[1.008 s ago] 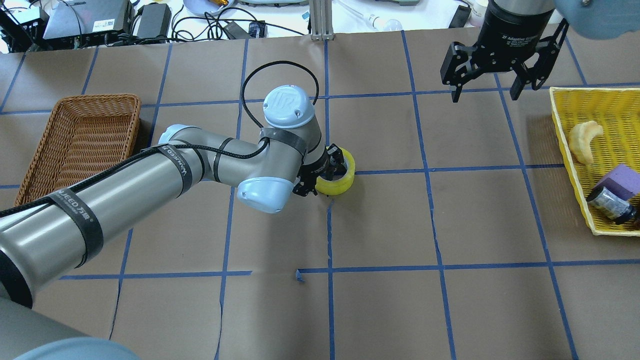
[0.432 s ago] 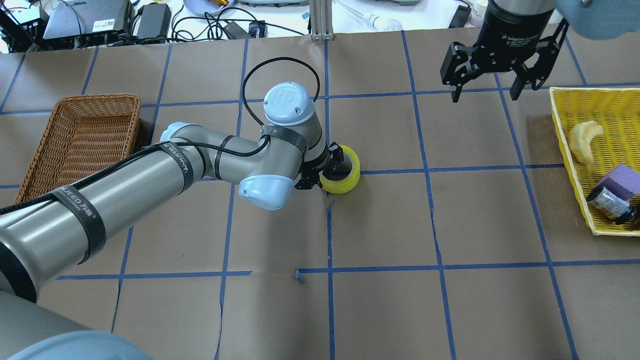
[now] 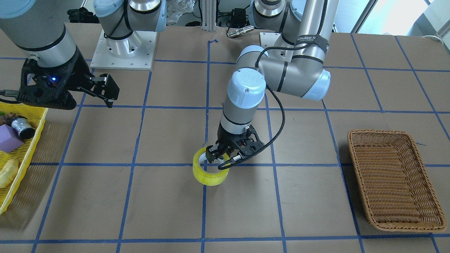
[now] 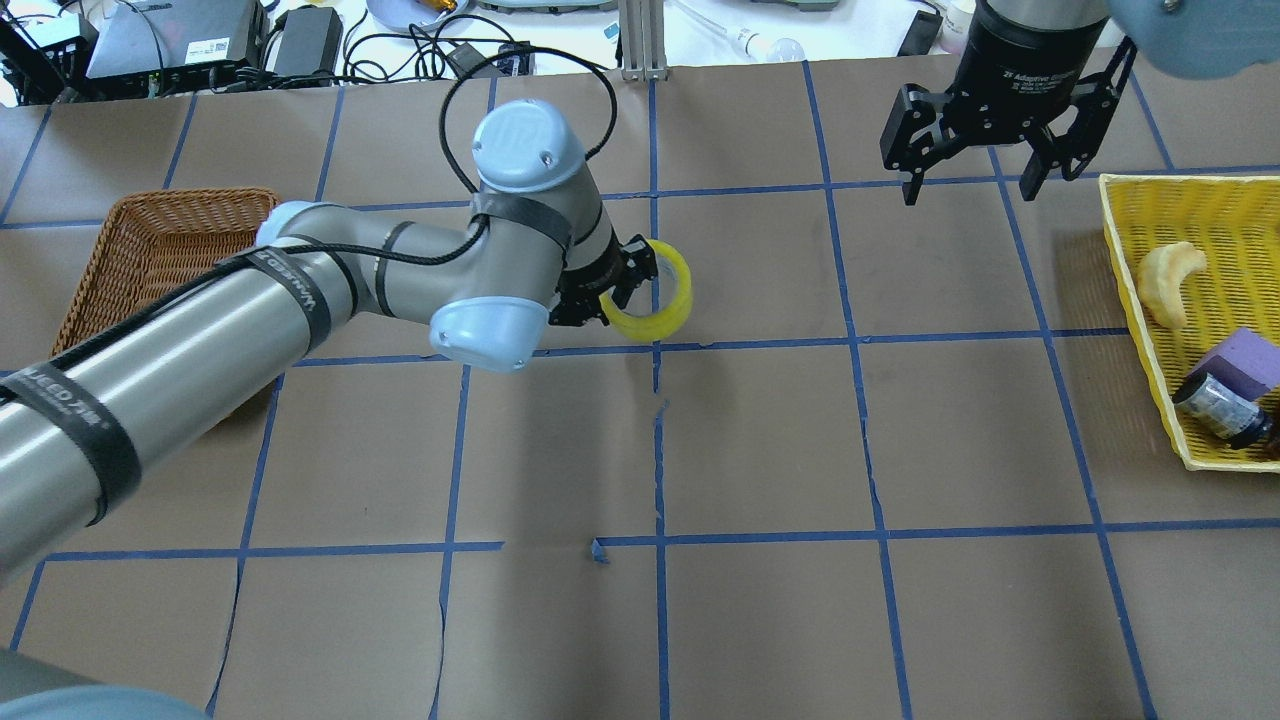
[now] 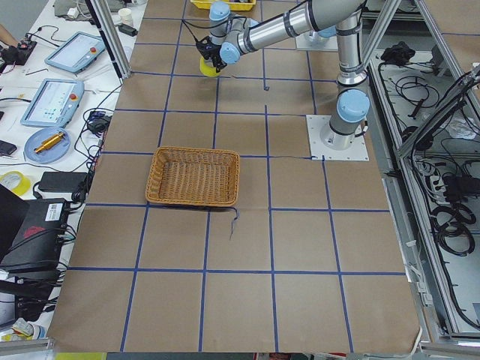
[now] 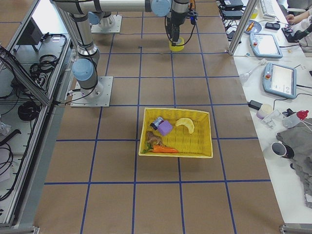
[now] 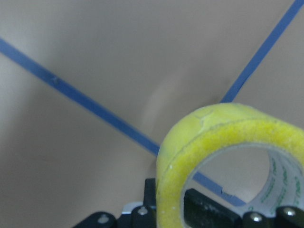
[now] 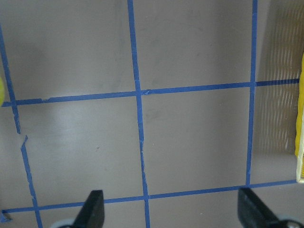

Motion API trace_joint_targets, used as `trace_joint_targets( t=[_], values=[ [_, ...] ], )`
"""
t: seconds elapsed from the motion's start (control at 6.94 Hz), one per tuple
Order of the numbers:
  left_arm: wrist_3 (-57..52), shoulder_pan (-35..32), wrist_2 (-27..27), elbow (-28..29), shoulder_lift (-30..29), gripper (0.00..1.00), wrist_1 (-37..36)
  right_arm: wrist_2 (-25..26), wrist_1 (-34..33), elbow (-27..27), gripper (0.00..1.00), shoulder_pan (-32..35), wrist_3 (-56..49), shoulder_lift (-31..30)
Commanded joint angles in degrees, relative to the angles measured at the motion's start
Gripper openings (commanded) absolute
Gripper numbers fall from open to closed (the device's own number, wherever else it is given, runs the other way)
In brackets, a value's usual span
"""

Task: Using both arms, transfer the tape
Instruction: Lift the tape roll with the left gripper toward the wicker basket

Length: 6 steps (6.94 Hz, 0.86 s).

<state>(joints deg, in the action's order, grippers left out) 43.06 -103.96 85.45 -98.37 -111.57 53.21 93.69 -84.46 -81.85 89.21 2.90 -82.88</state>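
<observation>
The robot's left gripper needs to release the yellow tape inside the end of the brown wicker basket nearer the robot's base (image 3: 392,162).
The yellow tape (image 4: 668,300) is a wide roll with a whitish core, near the table's middle. My left gripper (image 4: 622,290) is shut on its wall, one finger inside the core and one outside, and holds it just above the brown paper. The roll also shows in the front-facing view (image 3: 209,174), under the left gripper (image 3: 219,159), and fills the lower right of the left wrist view (image 7: 209,142). My right gripper (image 4: 970,180) is open and empty, high at the far right, well apart from the tape. The right wrist view shows its gripper (image 8: 172,211) over bare paper.
A brown wicker basket (image 4: 150,270) sits at the left, partly under my left arm. A yellow basket (image 4: 1135,290) at the right edge holds a pale curved item (image 4: 1168,282), a purple block (image 4: 1245,362) and a glittery cylinder (image 4: 1220,408). Blue tape lines grid the table.
My left arm has moved the tape away from the robot, across the blue line into the farther grid square, and slightly left. The right gripper has not moved.
</observation>
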Motion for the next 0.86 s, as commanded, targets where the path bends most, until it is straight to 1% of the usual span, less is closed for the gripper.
trace_joint_targets(
  t=[0.0, 0.14, 0.29, 0.43, 0.58, 0.72],
  values=[
    [-27.46, 9.87, 1.98, 6.06, 4.51, 0.00, 15.01, 0.00, 0.00, -0.07, 1.00, 0.00, 0.17, 0.00],
    [-42.82, 15.14, 10.44, 7.48, 6.26, 0.00, 21.61, -0.09, 0.00, 0.02, 1.00, 0.00, 0.26, 0.00],
    [-53.50, 19.80, 14.53, 7.32, 8.28, 0.00, 22.80, -0.18, 0.00, -0.07, 1.00, 0.00, 0.35, 0.00],
    [-62.40, 26.99, 15.70, 7.58, 9.09, 0.00, 22.73, -0.18, 0.00, -0.07, 1.00, 0.00, 0.35, 0.00],
    [-73.45, 34.37, 15.80, 7.41, 8.66, 0.00, 22.38, -0.09, 0.00, -0.07, 1.00, 0.00, 0.44, 0.00],
    [-84.35, 39.92, 15.88, 7.66, 7.18, 0.00, 20.46, -0.09, 0.00, -0.07, 1.00, 0.00, 0.44, 0.00]
  ],
)
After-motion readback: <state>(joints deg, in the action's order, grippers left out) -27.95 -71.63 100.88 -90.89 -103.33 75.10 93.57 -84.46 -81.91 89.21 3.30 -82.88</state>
